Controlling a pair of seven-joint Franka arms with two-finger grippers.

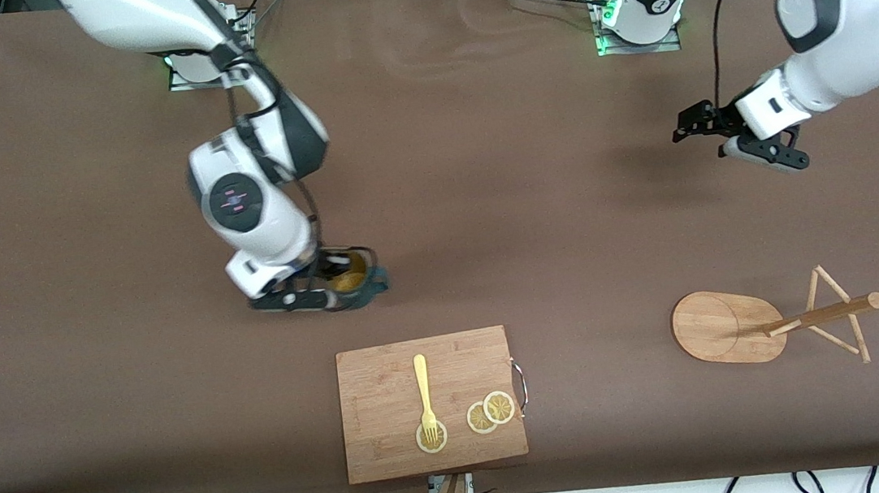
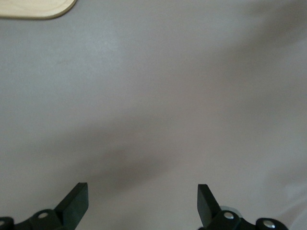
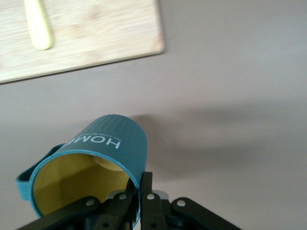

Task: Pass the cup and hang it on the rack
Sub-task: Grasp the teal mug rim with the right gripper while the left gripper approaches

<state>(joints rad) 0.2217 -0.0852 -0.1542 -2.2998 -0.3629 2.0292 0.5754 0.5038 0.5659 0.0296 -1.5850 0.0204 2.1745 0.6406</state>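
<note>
My right gripper has the dark teal cup. It will set the cup down on the bare table midway (image 1: 501, 215) between both grippers.
My right gripper (image 1: 333, 286) is shut on the rim of the dark teal cup (image 1: 351, 276), one finger inside and one outside. It holds the cup over the table, just farther from the front camera than the cutting board. In the right wrist view the cup (image 3: 103, 153) shows its yellow inside, white lettering and handle, pinched in that gripper (image 3: 140, 189). The bamboo rack (image 1: 790, 320) stands toward the left arm's end of the table. My left gripper (image 1: 722, 137) is open and empty over bare table, above the rack's end; its fingers (image 2: 76, 201) frame only tabletop.
A rectangular wooden cutting board (image 1: 431, 411) lies near the front edge with a yellow fork (image 1: 424, 391) and lemon slices (image 1: 491, 412) on it. Its corner shows in the right wrist view (image 3: 86, 38). The rack's base edge shows in the left wrist view (image 2: 36, 8).
</note>
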